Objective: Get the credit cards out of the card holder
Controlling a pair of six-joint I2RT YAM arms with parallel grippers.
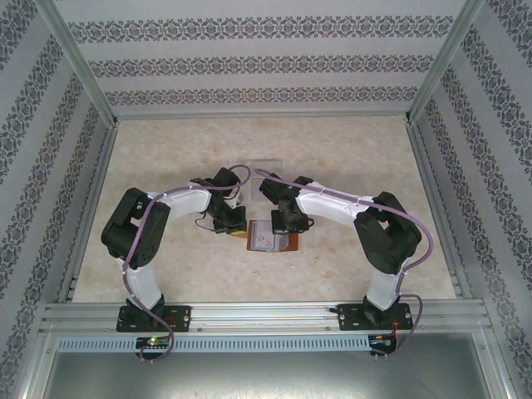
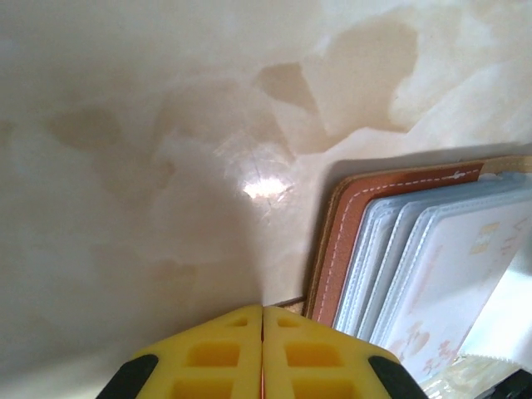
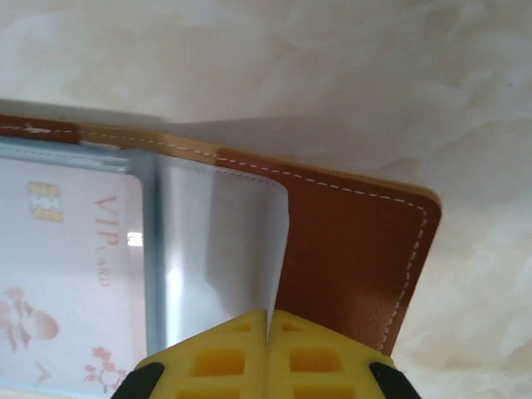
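Note:
My right gripper is pinching an empty clear sleeve. It should open and take the VIP card's edge (image 3: 135, 258) by the card holder's fold while my left gripper steadies the card holder's pockets.
The card holder (image 1: 288, 243) lies open on the table between my two grippers, its reddish-brown leather (image 3: 357, 258) facing up. Several whitish credit cards (image 2: 449, 274) sit fanned in its blue-grey pockets, one printed "VIP card" (image 3: 75, 274). My right gripper (image 3: 268, 314) is shut on the edge of a pale grey-blue plastic sleeve (image 3: 224, 241), which bends up from the wallet's right half. My left gripper (image 2: 263, 309) is shut at the wallet's left edge (image 2: 349, 241); a tan corner peeks out beside its tip, and I cannot tell if it is pinched. From above, the left gripper (image 1: 233, 226) and the right gripper (image 1: 283, 226) flank the wallet.
A clear rectangular tray (image 1: 264, 164) lies on the table just beyond the wallet. Patterned walls and metal frame rails (image 1: 249, 309) enclose the marbled beige tabletop (image 1: 349, 158).

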